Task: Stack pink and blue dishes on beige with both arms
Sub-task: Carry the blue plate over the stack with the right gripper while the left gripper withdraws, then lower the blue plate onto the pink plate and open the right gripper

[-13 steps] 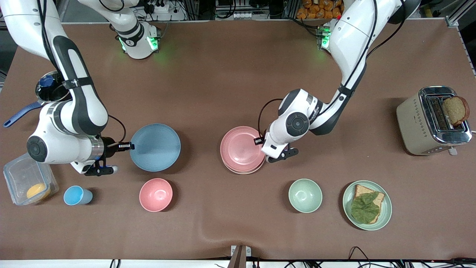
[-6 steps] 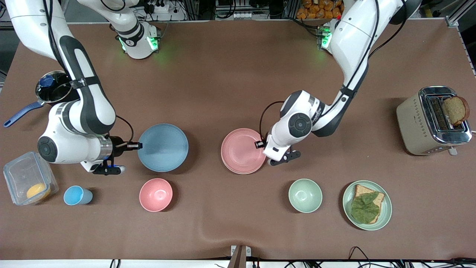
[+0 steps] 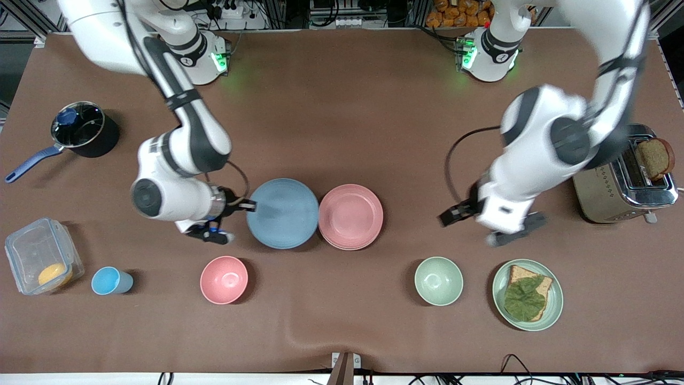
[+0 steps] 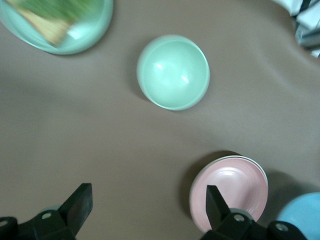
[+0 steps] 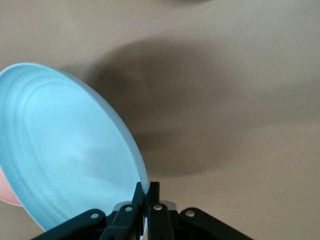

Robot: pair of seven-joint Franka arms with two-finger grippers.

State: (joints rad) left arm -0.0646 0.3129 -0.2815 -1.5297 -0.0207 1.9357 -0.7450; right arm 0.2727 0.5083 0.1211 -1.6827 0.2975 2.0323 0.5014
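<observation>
The robot's right gripper will release the light blue plate on top of the pale pink plate (image 3: 350, 216).
The pale pink plate (image 3: 350, 216) (image 4: 235, 187) lies flat on the beige plate (image 3: 347, 248), of which only a thin rim shows beneath it. My right gripper (image 3: 248, 205) (image 5: 147, 187) is shut on the rim of the light blue plate (image 3: 282, 213) (image 5: 65, 160). It holds that plate tilted just above the table, edge to edge with the pink one. My left gripper (image 3: 453, 215) (image 4: 147, 200) hangs open and empty over bare table between the stack and the toaster.
A pink bowl (image 3: 224, 279), blue cup (image 3: 111, 280), green bowl (image 3: 438, 280) (image 4: 173, 71) and green plate with toast (image 3: 527, 294) line the camera side. A toaster (image 3: 622, 174) stands at the left arm's end. A pot (image 3: 80, 133) and plastic box (image 3: 40, 262) stand at the right arm's end.
My right gripper carried the blue plate across the table up to the pink plate. My left gripper let go of the pink plate and swung away toward the toaster.
</observation>
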